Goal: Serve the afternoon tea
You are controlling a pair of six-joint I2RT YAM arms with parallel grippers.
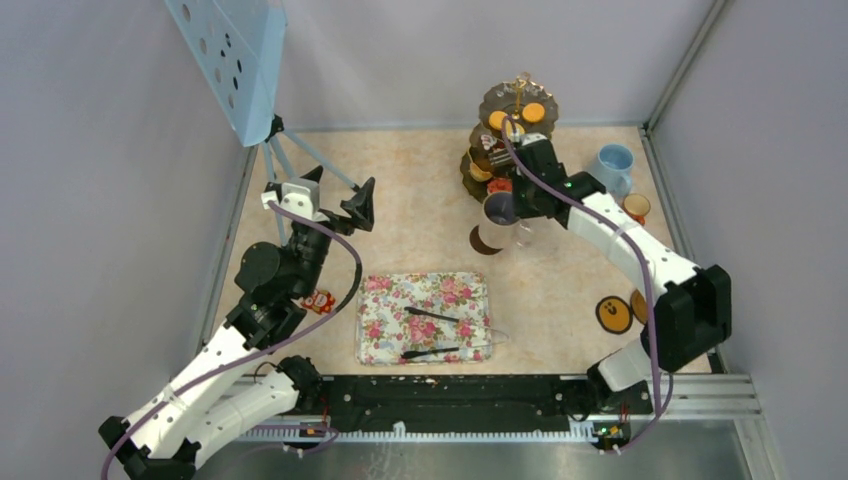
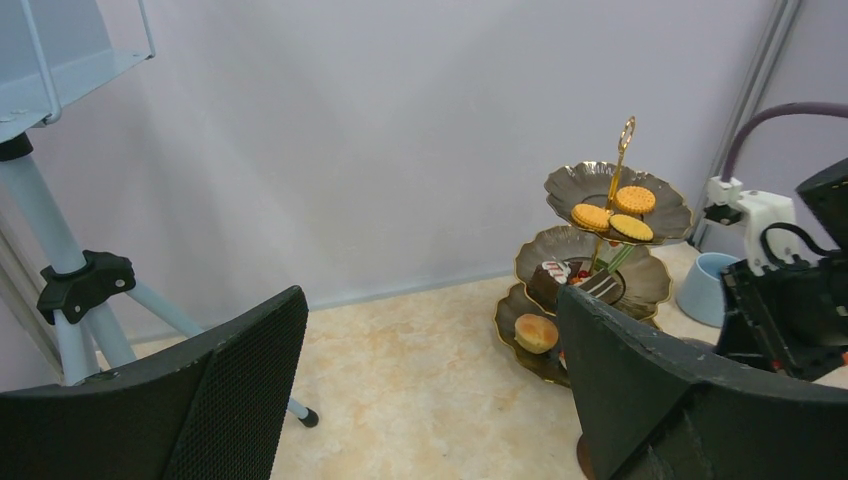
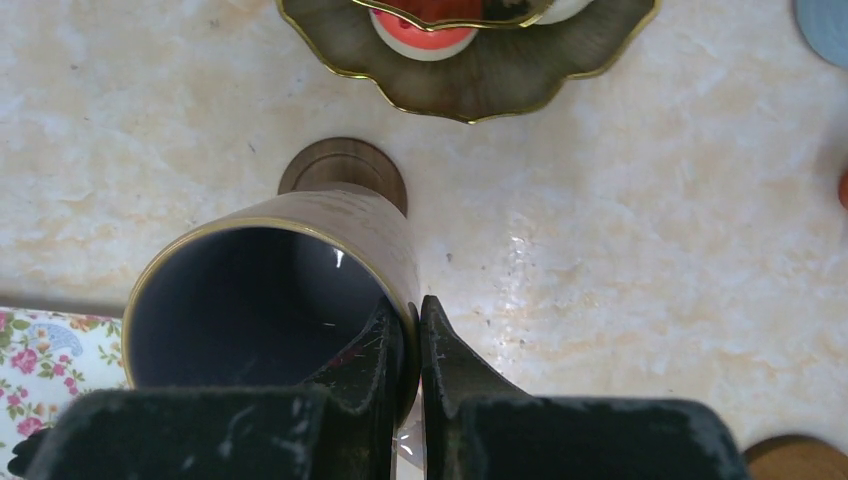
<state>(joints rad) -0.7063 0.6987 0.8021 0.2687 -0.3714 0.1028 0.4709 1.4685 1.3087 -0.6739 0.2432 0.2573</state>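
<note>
The pale cup in my right gripper will be put down on the round dark coaster (image 1: 488, 240) (image 3: 343, 195) in front of the scalloped stand.
My right gripper (image 3: 410, 310) is shut on the rim of a pale cup (image 3: 350, 225) with a gold edge and a dark inside. One finger is inside the cup and one outside. The cup hangs tilted over a round dark coaster (image 3: 340, 165), just in front of the dark scalloped stand (image 1: 510, 130). Orange rounds (image 2: 612, 212) lie on the stand's top tier, cake slices (image 2: 575, 280) on the middle one, and a bun (image 2: 537, 333) on the lowest. My left gripper (image 1: 340, 205) is open and empty, raised at the left and facing the stand.
A light-blue cup (image 1: 612, 168) and a small orange-brown cup (image 1: 636, 207) stand at the right. Two round pieces (image 1: 613, 314) lie near the right arm. The floral tray (image 1: 380, 330) holds black tongs (image 1: 432, 316). A tripod (image 1: 285, 150) stands at the back left.
</note>
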